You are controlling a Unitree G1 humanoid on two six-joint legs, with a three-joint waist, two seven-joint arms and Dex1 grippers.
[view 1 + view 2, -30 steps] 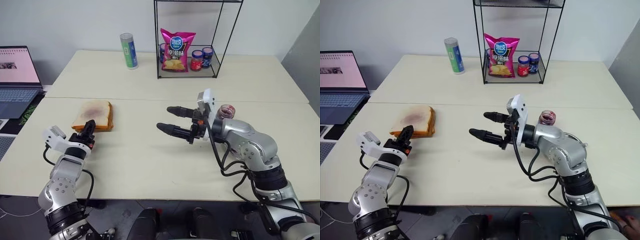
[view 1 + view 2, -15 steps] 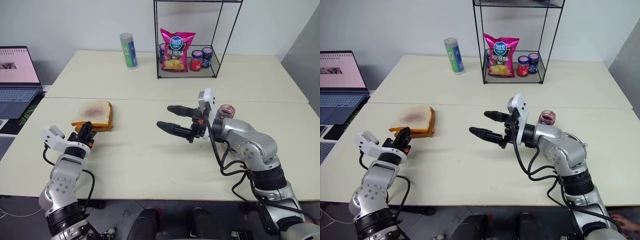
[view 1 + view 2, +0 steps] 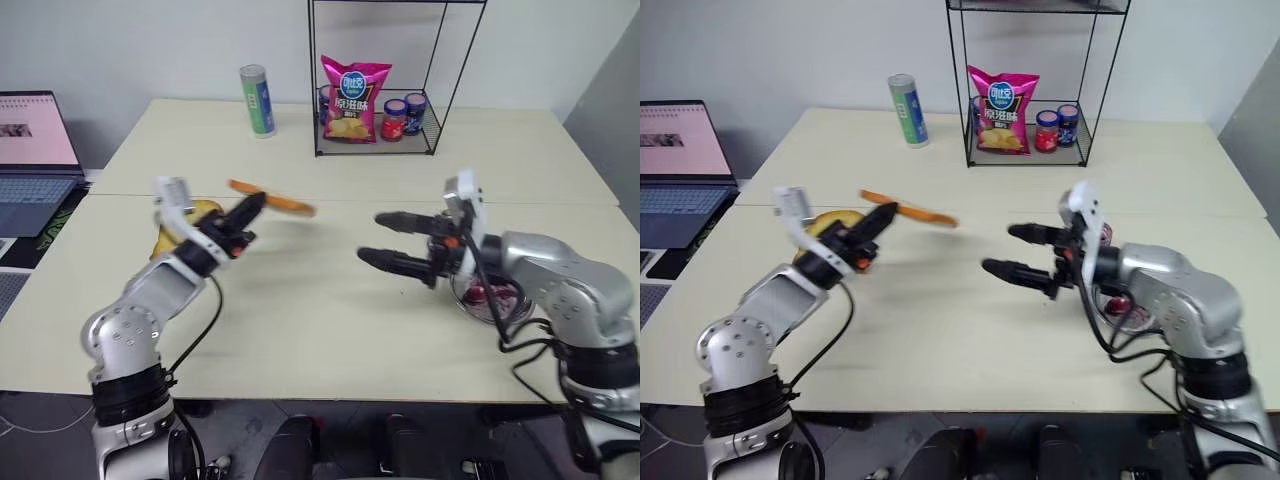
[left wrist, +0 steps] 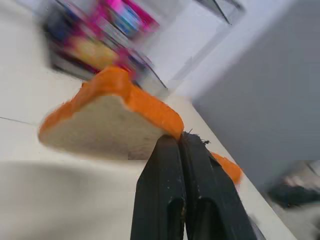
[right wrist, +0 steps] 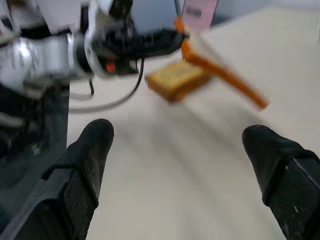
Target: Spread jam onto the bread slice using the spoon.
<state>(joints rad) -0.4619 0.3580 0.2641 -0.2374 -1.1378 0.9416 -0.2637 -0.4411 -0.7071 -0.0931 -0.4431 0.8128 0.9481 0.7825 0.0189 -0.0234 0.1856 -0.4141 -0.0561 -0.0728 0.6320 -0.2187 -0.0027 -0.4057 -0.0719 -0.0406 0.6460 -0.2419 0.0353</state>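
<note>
Next, I release the bread slice with my left gripper on the table midway [image 3: 358,272] between the toasted slice and the steel dish.
My left gripper [image 3: 252,206] is shut on the edge of the bread slice [image 3: 275,200], a thin pale slice with an orange-tan crust. It holds the slice in the air, tilted steeply, over the table's left-middle. The left wrist view shows the slice's pale face [image 4: 100,127] just beyond the closed fingers [image 4: 165,175]. My right gripper [image 3: 370,238] hangs open and empty to the slice's right, pointing toward it, a short gap away. Purple-red jam [image 3: 484,294] lies in a round steel dish [image 3: 470,303] beneath my right forearm. The spoon is hidden.
A thicker golden toasted slice [image 3: 186,226] lies on the table behind my left hand. At the back stand a green can [image 3: 257,100] and a wire rack [image 3: 436,70] holding a pink chips bag [image 3: 353,100] and small jars [image 3: 402,116]. A laptop [image 3: 35,150] sits far left.
My left gripper shut on the bread slice, lifted it off the toasted slice and swung it up and right. My right gripper, still open, moved right and uncovered the dish.
</note>
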